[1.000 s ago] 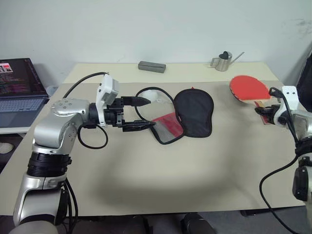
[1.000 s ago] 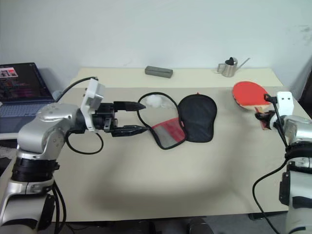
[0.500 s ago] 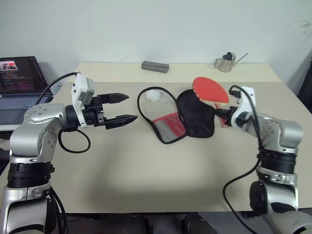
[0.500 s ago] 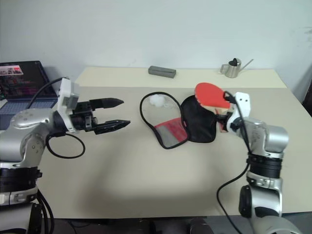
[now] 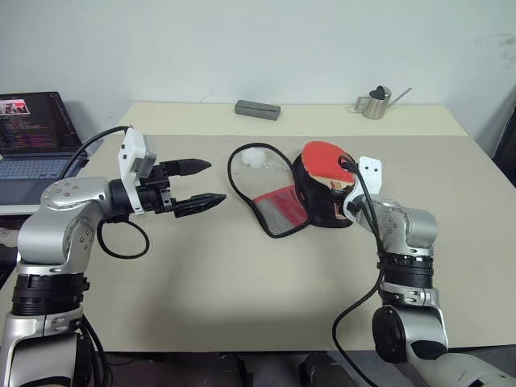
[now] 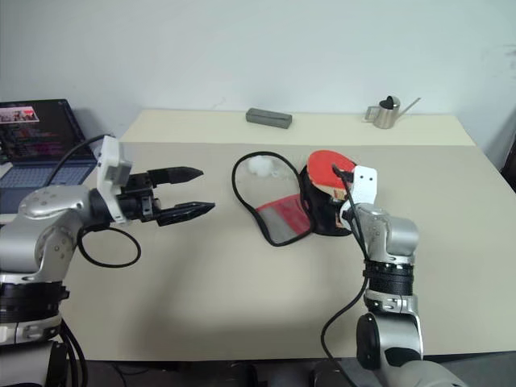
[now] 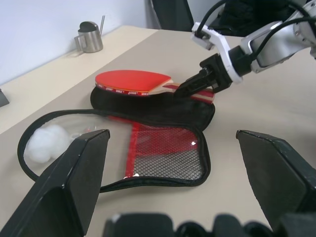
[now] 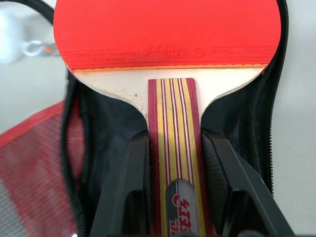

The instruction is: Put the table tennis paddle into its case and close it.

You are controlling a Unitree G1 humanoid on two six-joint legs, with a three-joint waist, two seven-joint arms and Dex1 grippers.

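My right gripper is going to let go of the table tennis paddle, now held flat just over the case, inside the black half of the case [image 5: 321, 175] [image 8: 173, 74], next to the red mesh flap.
The case [image 5: 321, 206] lies unzipped and spread on the table, its black half on the right and its red mesh flap [image 5: 278, 211] on the left. A white plush charm [image 5: 256, 156] rests within the left half's black rim. My right gripper [image 8: 175, 139] is shut on the striped handle of the table tennis paddle [image 5: 322, 155]. It holds the red face flat, just over the case's black half [image 7: 148, 106]. My left gripper [image 5: 216, 181] hangs open and empty to the left of the case, pointing at it and not touching it.
A grey block [image 5: 258, 109] and a small metal watering can [image 5: 375, 102] stand at the table's far edge. An open laptop [image 5: 32, 133] sits on a side table to the left. Bare tabletop [image 5: 242, 282] stretches in front of the case.
My right gripper has carried the paddle leftward from the table's right side to above the case's black half. The left gripper has drawn back a little from the mesh flap and is still open.
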